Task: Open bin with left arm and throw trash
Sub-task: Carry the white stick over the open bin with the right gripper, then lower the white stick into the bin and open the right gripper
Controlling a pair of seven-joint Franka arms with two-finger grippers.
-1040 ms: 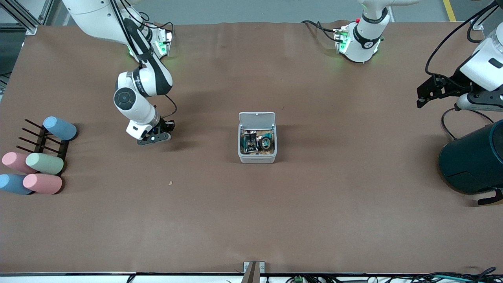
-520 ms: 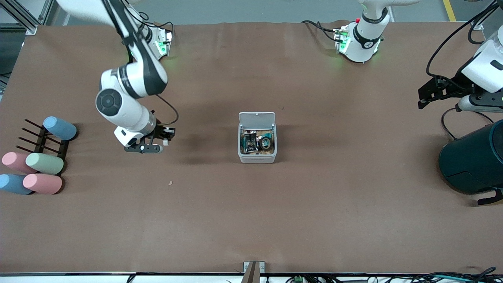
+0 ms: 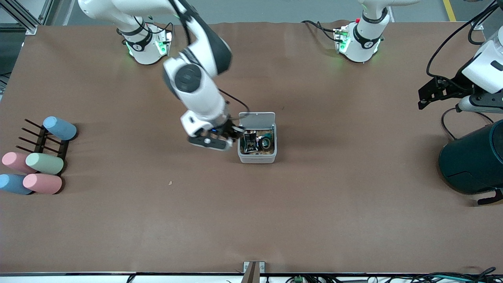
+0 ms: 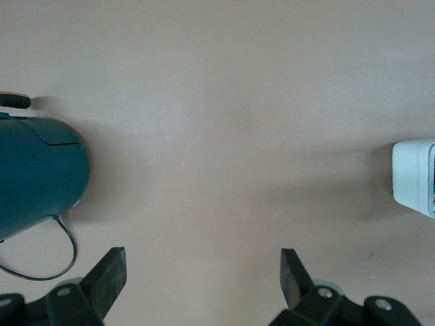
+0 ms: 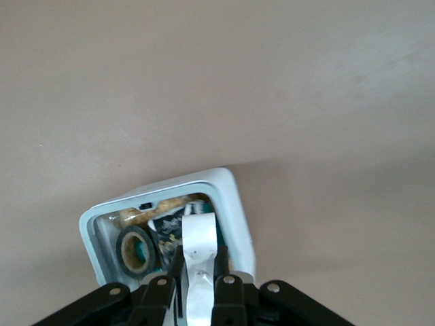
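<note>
My right gripper should release the curved white strip in the white box (image 3: 259,139) (image 5: 156,252), so that it lies between the roll of tape and the black foil wrapper.
The white bin (image 3: 257,159) stands mid-table with its lid (image 3: 256,118) up. Inside lie a crumpled black foil wrapper (image 3: 249,142) and a black tape roll (image 3: 266,142). My right gripper (image 3: 234,133) is over the bin's rim on the right arm's side, shut on the curved white strip (image 5: 199,251). The right wrist view shows the strip over the open bin (image 5: 231,197), with the tape roll (image 5: 136,250) and wrapper (image 5: 166,227) below it. My left gripper (image 3: 424,96) waits open and empty at the left arm's end of the table; its own view (image 4: 204,265) shows bare table between the fingers and the bin (image 4: 411,178) off to one side.
A big dark teal cylinder (image 3: 471,161) lies under the left arm, also in the left wrist view (image 4: 37,173). Several pastel cylinders (image 3: 43,163) and a black rack (image 3: 41,139) sit at the right arm's end. A tiny tan crumb (image 3: 170,182) lies nearer the camera.
My right arm has swung from the table near the rack across to the bin, carrying the white strip. The left arm has barely moved.
</note>
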